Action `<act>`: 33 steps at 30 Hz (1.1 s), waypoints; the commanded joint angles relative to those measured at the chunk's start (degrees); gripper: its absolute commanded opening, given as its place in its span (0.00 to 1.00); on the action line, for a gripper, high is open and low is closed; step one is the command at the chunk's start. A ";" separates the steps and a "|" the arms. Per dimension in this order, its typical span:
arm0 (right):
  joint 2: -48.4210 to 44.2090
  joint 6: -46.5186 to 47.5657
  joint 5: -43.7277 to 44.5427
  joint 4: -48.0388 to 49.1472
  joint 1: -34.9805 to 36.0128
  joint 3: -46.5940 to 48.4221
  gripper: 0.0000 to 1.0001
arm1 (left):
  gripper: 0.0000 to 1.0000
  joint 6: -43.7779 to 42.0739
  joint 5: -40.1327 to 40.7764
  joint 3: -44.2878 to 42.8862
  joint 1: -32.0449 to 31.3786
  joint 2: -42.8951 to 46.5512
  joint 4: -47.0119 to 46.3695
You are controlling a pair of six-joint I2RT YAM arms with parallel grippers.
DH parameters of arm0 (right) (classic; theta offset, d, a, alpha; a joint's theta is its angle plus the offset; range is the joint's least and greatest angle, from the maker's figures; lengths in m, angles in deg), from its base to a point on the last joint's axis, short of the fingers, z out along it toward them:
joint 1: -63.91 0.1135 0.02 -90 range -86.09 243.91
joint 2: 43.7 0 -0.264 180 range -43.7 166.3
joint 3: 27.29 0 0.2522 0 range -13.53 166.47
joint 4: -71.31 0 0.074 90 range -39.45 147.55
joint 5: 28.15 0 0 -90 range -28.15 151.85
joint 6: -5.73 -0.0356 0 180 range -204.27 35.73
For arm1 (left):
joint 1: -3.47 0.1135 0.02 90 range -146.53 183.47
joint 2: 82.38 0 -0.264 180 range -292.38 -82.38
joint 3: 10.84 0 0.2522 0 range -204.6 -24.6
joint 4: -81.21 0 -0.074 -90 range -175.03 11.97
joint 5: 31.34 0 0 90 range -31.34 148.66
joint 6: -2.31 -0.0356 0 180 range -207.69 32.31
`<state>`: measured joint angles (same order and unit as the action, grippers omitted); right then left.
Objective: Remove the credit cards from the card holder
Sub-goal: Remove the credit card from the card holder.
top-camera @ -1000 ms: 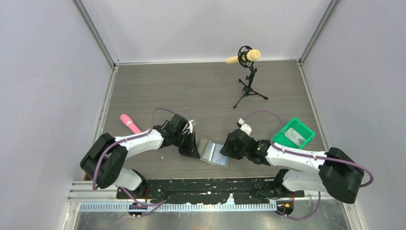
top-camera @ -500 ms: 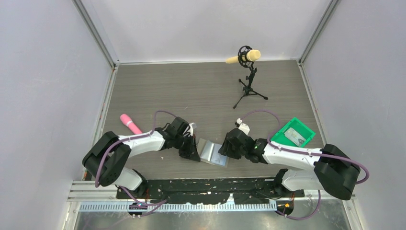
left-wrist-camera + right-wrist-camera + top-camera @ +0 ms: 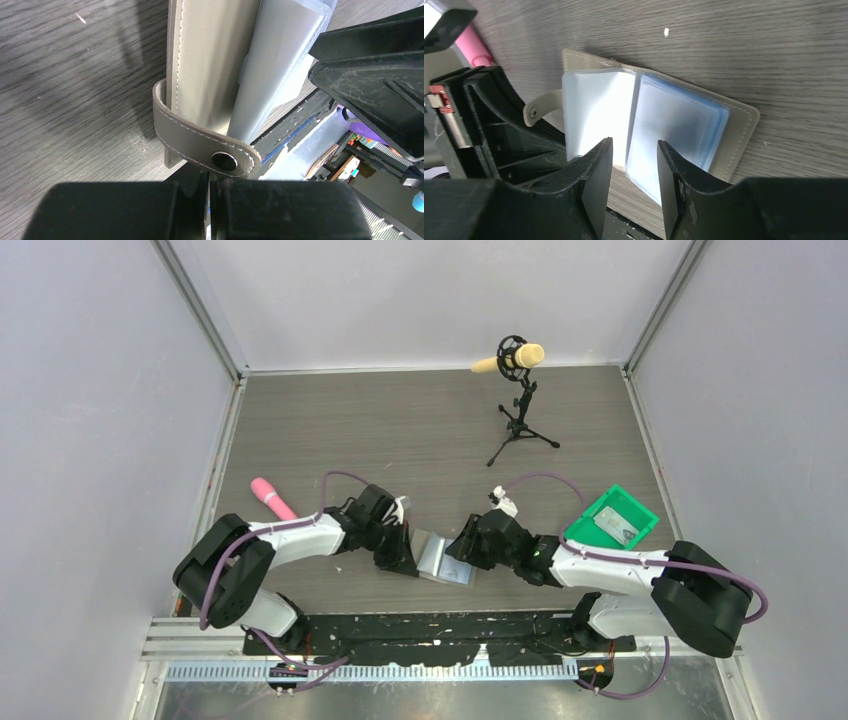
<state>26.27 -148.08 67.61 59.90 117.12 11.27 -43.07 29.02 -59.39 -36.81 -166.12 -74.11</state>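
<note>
Next, my left gripper opens its shut fingers, backs off and takes that corner [image 3: 172, 159] of the card holder's cover, which lies beside them, before my right gripper turns the pocket page.
The card holder [image 3: 442, 558] lies open on the table between my two grippers. Its clear pale blue pockets [image 3: 684, 120] face up, and I cannot make out any card inside them. My left gripper [image 3: 408, 558] is at its left edge with the jaws shut, empty, beside a corner of the grey-olive cover [image 3: 205, 60]. The snap tab [image 3: 200, 142] curls just above the left gripper [image 3: 208, 175]. My right gripper [image 3: 634, 150] is open and empty, low over the near edge of the pockets, its jaws either side of the fold. One grey card [image 3: 612, 527] lies in the green bin.
The green bin [image 3: 640, 508] stands to the right, beside my right arm. A pink cylinder [image 3: 271, 497] lies behind my left arm. A microphone on a small tripod [image 3: 520, 390] stands at the back of the table.
My right gripper has moved left, closer over the open card holder. My left gripper has stayed at the holder's left edge.
</note>
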 commanded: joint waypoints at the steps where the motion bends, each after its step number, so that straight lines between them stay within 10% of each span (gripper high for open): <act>1: -1.54 -1.15 -1.10 7.42 0.32 -0.79 0.45 | 0.00 0.13 -1.11 0.21 -0.25 -0.09 -2.13; 13: -5.65 -0.70 4.21 -11.85 0.31 3.08 0.50 | 0.00 2.27 -0.99 0.42 -3.72 0.28 -3.07; 26: -5.26 -0.84 4.15 -7.71 0.31 1.15 0.48 | 0.01 2.62 1.23 -0.95 -4.38 3.47 0.20; 33: -2.29 -0.70 3.76 -7.02 0.31 1.42 0.47 | 0.41 -0.84 8.87 -5.73 -3.99 10.05 12.94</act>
<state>22.73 -148.67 70.49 50.61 117.12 12.16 -40.93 32.43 -60.68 -41.11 -160.44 -68.80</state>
